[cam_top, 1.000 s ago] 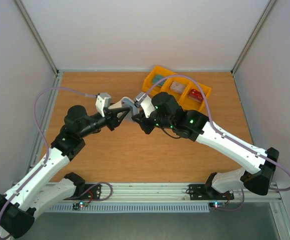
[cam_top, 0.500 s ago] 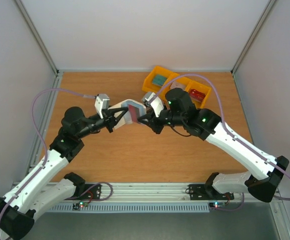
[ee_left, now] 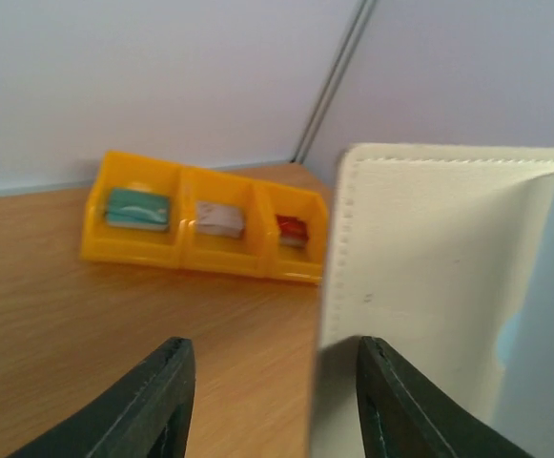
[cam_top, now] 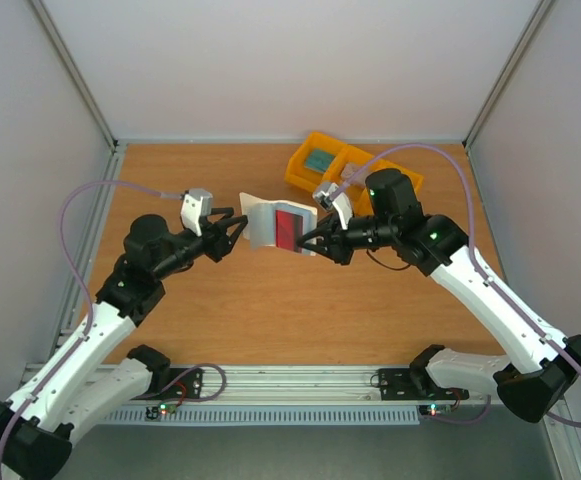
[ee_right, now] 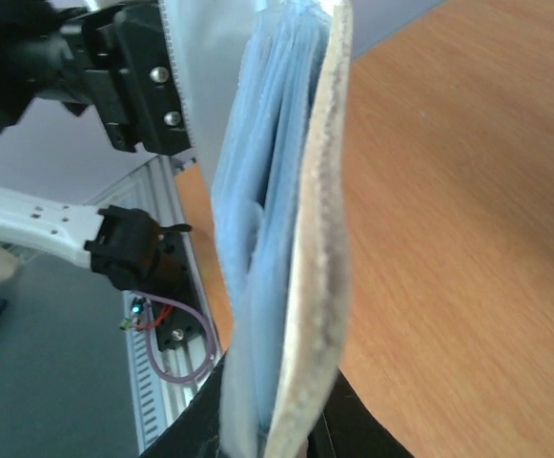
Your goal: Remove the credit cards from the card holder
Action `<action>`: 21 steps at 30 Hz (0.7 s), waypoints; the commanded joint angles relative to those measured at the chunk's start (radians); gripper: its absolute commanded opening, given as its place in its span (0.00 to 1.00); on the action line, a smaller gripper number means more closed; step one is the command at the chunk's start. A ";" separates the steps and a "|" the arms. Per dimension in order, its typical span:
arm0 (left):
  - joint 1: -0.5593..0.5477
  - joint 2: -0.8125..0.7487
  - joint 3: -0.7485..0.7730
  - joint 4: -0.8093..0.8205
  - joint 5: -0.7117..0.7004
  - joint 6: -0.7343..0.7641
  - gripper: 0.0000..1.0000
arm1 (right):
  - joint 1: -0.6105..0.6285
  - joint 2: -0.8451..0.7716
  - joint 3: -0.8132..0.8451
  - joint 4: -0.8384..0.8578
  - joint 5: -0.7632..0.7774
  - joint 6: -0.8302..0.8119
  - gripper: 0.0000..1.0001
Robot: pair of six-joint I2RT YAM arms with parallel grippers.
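The edge of the cream flap stands between the left gripper's fingers and the red credit card sits farther in, so the gripper needs to reach past and pinch the card's near edge (cam_top: 279, 230).
The card holder (cam_top: 258, 216) hangs open in the air between my two grippers, cream outside and pale blue inside. A red credit card (cam_top: 290, 228) shows in its inner pocket; other cards are hidden. My right gripper (cam_top: 317, 240) is shut on the holder's right edge. In the right wrist view the holder (ee_right: 317, 239) stands edge-on, clamped between the jaws (ee_right: 275, 425). My left gripper (cam_top: 234, 231) is open at the holder's left edge. In the left wrist view the cream flap (ee_left: 429, 277) fills the right side, its edge between my spread fingers (ee_left: 275, 351), with no grip on it.
A yellow three-compartment bin tray (cam_top: 355, 172) stands at the back right of the wooden table, with a small item in each compartment. It also shows in the left wrist view (ee_left: 143, 253). White walls enclose the table on three sides.
The holder has unfolded from nearly shut to wide open, baring the red card. My right gripper pulled its edge to the right. My left gripper has opened and drawn back a little.
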 commanded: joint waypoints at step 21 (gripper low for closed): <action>-0.158 0.106 0.056 0.235 0.410 -0.131 0.40 | 0.027 0.089 0.137 -0.060 0.129 0.125 0.01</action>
